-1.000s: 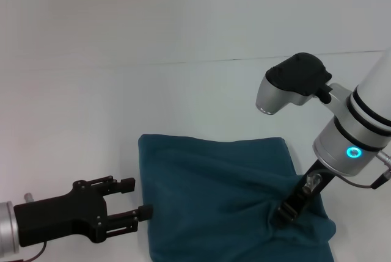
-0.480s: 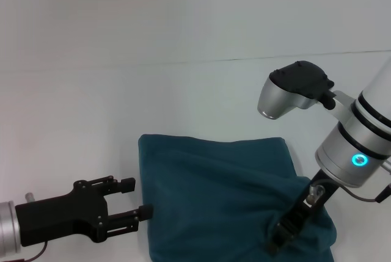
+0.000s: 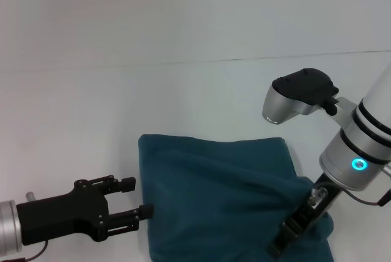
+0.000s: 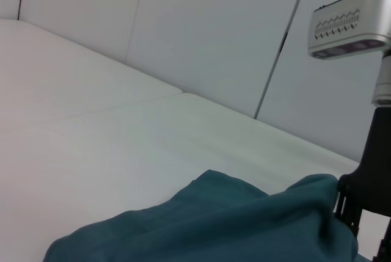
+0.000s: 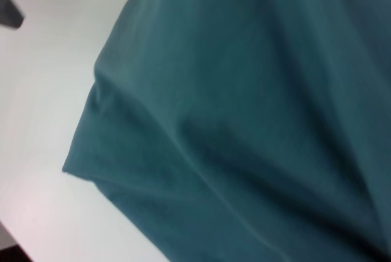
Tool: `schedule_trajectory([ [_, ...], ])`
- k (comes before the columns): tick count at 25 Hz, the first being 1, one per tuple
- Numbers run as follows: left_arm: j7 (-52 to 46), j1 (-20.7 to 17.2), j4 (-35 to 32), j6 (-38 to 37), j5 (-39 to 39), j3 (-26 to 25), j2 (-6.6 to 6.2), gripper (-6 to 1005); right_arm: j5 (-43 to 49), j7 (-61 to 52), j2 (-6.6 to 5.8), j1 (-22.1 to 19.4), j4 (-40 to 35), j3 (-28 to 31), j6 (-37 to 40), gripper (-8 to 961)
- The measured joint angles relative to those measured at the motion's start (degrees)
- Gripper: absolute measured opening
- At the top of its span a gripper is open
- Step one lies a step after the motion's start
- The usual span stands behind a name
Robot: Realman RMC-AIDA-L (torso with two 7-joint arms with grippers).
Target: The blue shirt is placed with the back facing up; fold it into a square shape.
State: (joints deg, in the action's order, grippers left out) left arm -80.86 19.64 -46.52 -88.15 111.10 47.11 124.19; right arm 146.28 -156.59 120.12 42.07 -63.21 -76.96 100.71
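The cloth bulges up around the robot's right gripper, so it should open to settle the bulge, take the blue shirt [image 3: 263, 243] close by and pull the shirt nearer.
The blue shirt [image 3: 220, 195] lies folded into a rough rectangle on the white table, with a raised ridge running to its near right corner. My right gripper [image 3: 287, 243] is at that corner, its fingers down in the cloth and opening on the shirt, which is lifted around them. My left gripper [image 3: 135, 198] hangs open just left of the shirt's left edge, its near fingertip [image 3: 145, 211] at the cloth's border. The left wrist view shows the shirt [image 4: 214, 222] bunched up towards the right gripper [image 4: 366, 195]. Shirt fabric [image 5: 244, 121] fills the right wrist view.
The white table [image 3: 91, 109] stretches far and left of the shirt, with a seam line across it at the back. The right arm's grey and black wrist housing [image 3: 299, 94] hangs over the shirt's far right side.
The right gripper has moved towards the near edge of the table, the shirt's right corner staying almost where it was. The left gripper has stayed where it was.
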Motion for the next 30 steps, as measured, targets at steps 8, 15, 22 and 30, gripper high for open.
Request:
schedule_trajectory([
  [8, 0.0, 0.28, 0.61, 0.0, 0.0, 0.09, -0.01, 716, -2.24, 0.28, 0.06, 0.72, 3.65, -0.11, -3.6, 571],
  [15, 0.0, 0.43, 0.82, 0.0, 0.16, 0.17, -0.09, 717, -2.4, -0.08, 0.11, 0.82, 4.12, -0.13, -4.55, 566],
  [22, 0.0, 0.49, 0.83, -0.06, 0.18, 0.17, -0.09, 717, -2.4, -0.08, 0.09, 0.73, 4.15, 0.32, -4.87, 499],
  [30, 0.0, 0.49, 0.82, -0.09, 0.18, 0.24, -0.09, 716, -2.41, -0.08, 0.02, 0.64, 4.25, 0.07, -5.06, 209],
])
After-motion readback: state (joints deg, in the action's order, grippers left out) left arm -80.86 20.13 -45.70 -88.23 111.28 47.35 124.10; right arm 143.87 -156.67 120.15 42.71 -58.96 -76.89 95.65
